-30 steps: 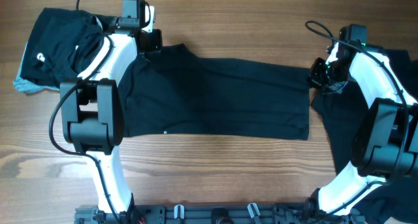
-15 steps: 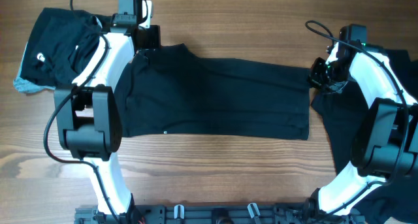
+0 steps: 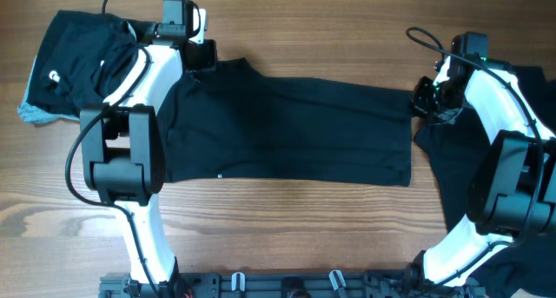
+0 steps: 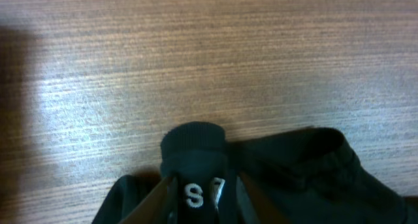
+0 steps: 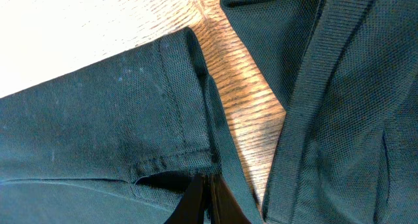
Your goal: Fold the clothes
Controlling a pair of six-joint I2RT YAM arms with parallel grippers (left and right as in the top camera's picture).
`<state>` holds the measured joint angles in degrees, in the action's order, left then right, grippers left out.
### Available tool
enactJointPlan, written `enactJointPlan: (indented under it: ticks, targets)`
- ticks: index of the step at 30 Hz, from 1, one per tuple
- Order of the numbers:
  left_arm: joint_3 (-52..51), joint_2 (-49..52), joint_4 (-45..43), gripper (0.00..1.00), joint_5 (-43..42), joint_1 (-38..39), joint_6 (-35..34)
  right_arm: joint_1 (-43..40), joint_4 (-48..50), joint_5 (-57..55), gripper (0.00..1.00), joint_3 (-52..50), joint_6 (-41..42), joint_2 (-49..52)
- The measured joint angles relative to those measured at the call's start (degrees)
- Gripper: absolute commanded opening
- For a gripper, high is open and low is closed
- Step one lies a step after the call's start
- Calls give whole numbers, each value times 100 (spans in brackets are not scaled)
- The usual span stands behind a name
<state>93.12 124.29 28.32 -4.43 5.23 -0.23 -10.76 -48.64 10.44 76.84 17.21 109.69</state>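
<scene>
The robot's right gripper will release the black T-shirt's corner slightly nearer the front, on its hem edge (image 3: 412,132) beside the other black garment.
A black T-shirt (image 3: 287,129) lies folded lengthwise across the middle of the table. My left gripper (image 3: 201,56) is partly open at its collar at the far left corner; the collar with a white "S" tag (image 4: 194,194) shows between the fingers (image 4: 199,196). My right gripper (image 3: 423,98) is shut on the shirt's hem corner (image 5: 196,160) at the far right, its fingers (image 5: 208,188) pinching the cloth. A bundle of black clothes (image 3: 78,59) with a light grey-blue piece (image 3: 33,114) lies at the far left.
Another black garment (image 3: 452,159) lies under the right arm at the right edge, and it shows in the right wrist view (image 5: 339,93). Bare wood table (image 3: 313,29) runs along the far side and the front (image 3: 287,224).
The left arm shifted slightly left half a second ago, then came back to where it was. The shirt and the right arm have not moved.
</scene>
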Motion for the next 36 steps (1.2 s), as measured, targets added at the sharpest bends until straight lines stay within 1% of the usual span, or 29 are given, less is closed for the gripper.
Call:
enactJointPlan:
  ticks: [4,7,10,13,15,21,27,30,33,36]
  targets:
    - [0,0,-11,4,-2,0,-11,0,7,-2,4,0,0,0]
    - [0,-44,144,4,-2,0,-11,0,74,0,4,0,0,-24]
    - [0,-334,293,4,0,-2,-11,0,92,-2,4,0,0,-245]
    - [0,-835,518,4,50,-20,-11,0,81,-2,4,0,0,-680]
    - [11,-1088,809,4,138,-33,-11,0,-31,-2,4,0,0,-872]
    - [11,-1128,1744,4,168,-109,-57,0,-407,-2,4,0,0,-876]
    - [7,-1314,3062,4,199,-369,-219,0,-837,-7,4,0,0,-876]
    - [7,-1401,3523,4,216,-387,-223,0,-929,-155,4,0,2,-876]
    - [7,-1405,3775,4,308,-385,-225,0,-968,-577,5,0,120,-876]
    - [4,-1405,3974,4,413,-385,-229,0,-970,-772,5,0,162,-876]
